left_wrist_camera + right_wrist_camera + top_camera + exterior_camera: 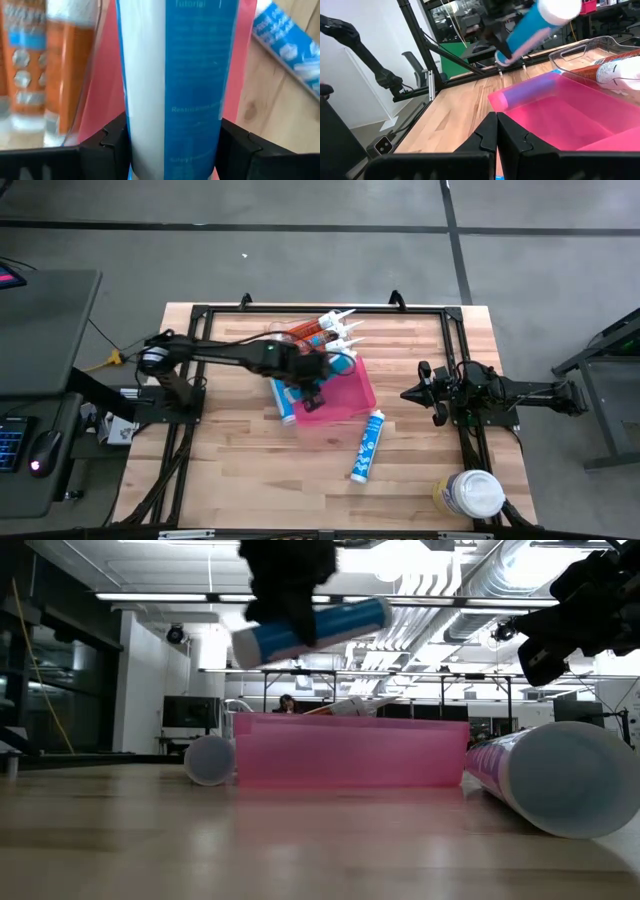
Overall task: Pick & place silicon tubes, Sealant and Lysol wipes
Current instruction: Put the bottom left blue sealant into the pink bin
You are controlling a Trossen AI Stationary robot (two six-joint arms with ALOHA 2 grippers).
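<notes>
My left gripper will release the blue and white sealant tube inside the pink bin (329, 386), toward the clear tray.
My left gripper (312, 375) hangs over the pink bin (345, 402), shut on a blue and white sealant tube (320, 625). A second tube (287, 412) lies on the table against the bin's left side. A third tube (367, 445) lies on the wood nearer the front. The Lysol wipes (470, 493), with their wide white lid, stand at the front right corner. My right gripper (408, 393) waits shut at the table's right side, level and touching nothing. My left gripper pinches the tube's round body (170, 115) between its two fingers (107, 142), one on each side. The fingers slant down from the table's left and lie across the tube. The tube is lifted clear above the pink bin, nearly level, its white-capped end (560, 7) sticking out farthest.
A clear tray (320, 332) with orange and white caulk cartridges stands just behind the pink bin. A black frame rail (455, 360) runs around the work area. Bare wood lies at the front left of the table.
</notes>
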